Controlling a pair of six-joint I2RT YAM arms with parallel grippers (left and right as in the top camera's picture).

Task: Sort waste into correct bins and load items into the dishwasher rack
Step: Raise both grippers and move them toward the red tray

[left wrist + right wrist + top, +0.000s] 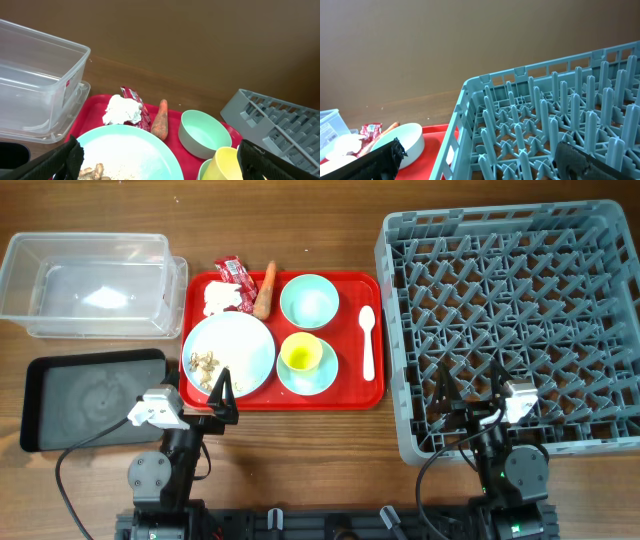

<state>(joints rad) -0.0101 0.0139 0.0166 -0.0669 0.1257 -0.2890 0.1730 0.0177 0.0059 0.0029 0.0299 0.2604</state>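
The yellow cup on the blue saucer is next for my left gripper, which should go to it and close on the cup's rim (284, 350) (216, 156) beside the large plate.
On the red serving tray (350, 292) lie the red wrapper (235, 272), white tissue (220, 298), carrot piece (266, 290), mint bowl (309, 300), yellow cup (301, 354) on the blue saucer (326, 380), and the large plate (240, 345) with crumbs (206, 366). The clear tub (95, 285) and black tray (90, 398) are to the left, the grey rack (515, 330) to the right. My left gripper (223, 390) is open and empty over the plate's near edge (130, 150). My right gripper (470, 395) is open and empty over the rack's front left corner (545, 125).
A white spoon (367, 340) lies on the right side of the red tray. The rack's tall left wall stands next to the tray's right edge. Bare wooden table runs along the far side and between the two arms.
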